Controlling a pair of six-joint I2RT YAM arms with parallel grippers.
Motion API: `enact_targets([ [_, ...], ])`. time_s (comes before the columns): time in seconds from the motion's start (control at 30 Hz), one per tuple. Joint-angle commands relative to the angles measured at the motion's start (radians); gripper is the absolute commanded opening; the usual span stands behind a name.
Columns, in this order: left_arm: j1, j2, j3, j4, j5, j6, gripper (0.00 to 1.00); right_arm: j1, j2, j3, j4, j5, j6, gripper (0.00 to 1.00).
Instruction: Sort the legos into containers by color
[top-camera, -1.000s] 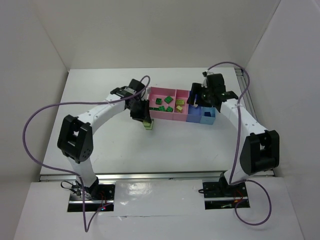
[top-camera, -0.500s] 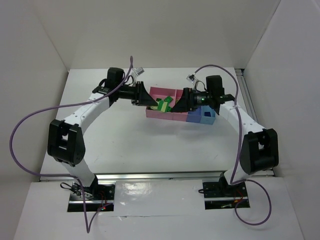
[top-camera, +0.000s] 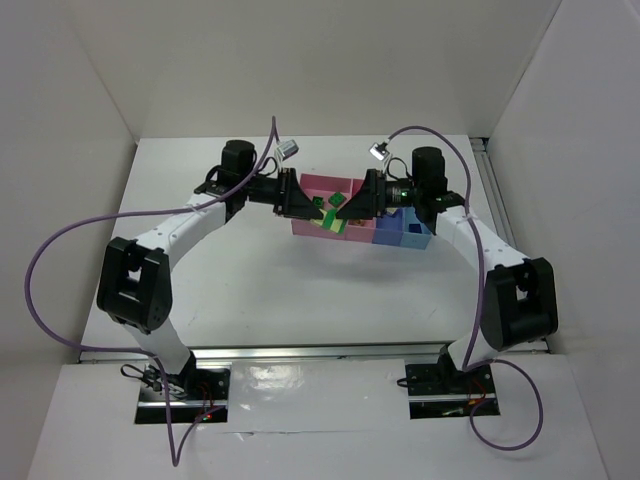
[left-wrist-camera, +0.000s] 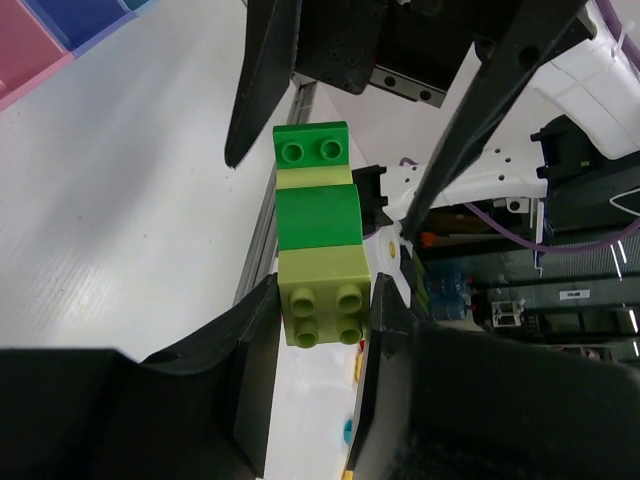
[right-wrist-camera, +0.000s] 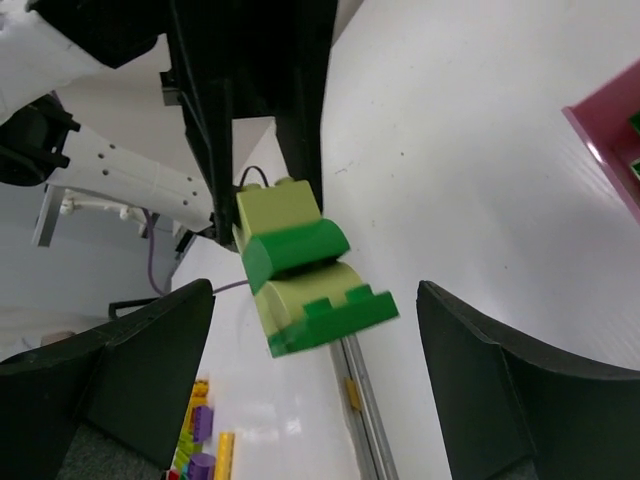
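Next, my left gripper lets go of the lime-yellow brick on the bare table (top-camera: 274, 269) in front of the pink bin's outer corner.
My left gripper (top-camera: 303, 203) is shut on a stack of legos (top-camera: 326, 214) and holds it level in the air over the containers. In the left wrist view the gripper (left-wrist-camera: 322, 305) pinches the lime-yellow end brick (left-wrist-camera: 322, 300), and a dark green curved brick (left-wrist-camera: 318, 215) and a green studded brick (left-wrist-camera: 311, 148) stick out beyond it. My right gripper (top-camera: 346, 207) faces it, open, with its fingers either side of the stack's far end (right-wrist-camera: 300, 270) and not touching it. The pink bins (top-camera: 312, 184), dark blue bin (top-camera: 386, 233) and light blue bin (top-camera: 415, 236) sit below.
Both arms meet above the row of bins, hiding most of what lies in the pink ones. The table's white walls stand left, right and behind. The right arm's purple cable (top-camera: 400, 135) loops above the bins.
A second ago my left gripper was down at the table by the pink bin. It has lifted the lego stack and turned level, and my right gripper has turned to face it and closed in.
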Motion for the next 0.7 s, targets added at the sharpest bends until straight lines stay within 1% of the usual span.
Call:
enact_targets([
  [0.0, -0.005, -0.023, 0.004, 0.075, 0.037, -0.013, 0.0, 0.04, -0.006, 0.013, 0.139, -0.038, 0.076, 0.89],
  [0.17, -0.014, -0.013, 0.028, 0.075, 0.037, -0.013, 0.0, 0.064, 0.018, 0.013, 0.131, -0.038, 0.076, 0.81],
  [0.23, -0.014, -0.004, 0.048, 0.037, 0.037, 0.011, 0.0, 0.075, 0.018, 0.003, 0.146, -0.038, 0.088, 0.77],
  [0.33, -0.014, 0.005, 0.071, 0.016, 0.037, 0.022, 0.0, 0.075, 0.018, -0.02, 0.196, -0.038, 0.128, 0.59],
  [0.37, -0.014, 0.005, 0.071, 0.016, 0.037, 0.022, 0.0, 0.075, 0.018, -0.02, 0.215, -0.038, 0.145, 0.51],
  [0.4, -0.014, 0.005, 0.071, 0.016, 0.037, 0.022, 0.0, 0.075, 0.018, -0.03, 0.226, -0.028, 0.157, 0.38],
  [0.47, -0.014, 0.005, 0.071, 0.016, 0.037, 0.022, 0.0, 0.075, 0.018, -0.04, 0.226, -0.028, 0.158, 0.25],
  [0.53, -0.014, 0.005, 0.071, 0.025, 0.037, 0.022, 0.0, 0.063, 0.018, -0.04, 0.178, -0.011, 0.145, 0.13],
  [0.67, -0.014, 0.014, 0.071, 0.002, 0.026, 0.033, 0.0, 0.014, 0.018, -0.04, 0.07, 0.055, 0.087, 0.12],
])
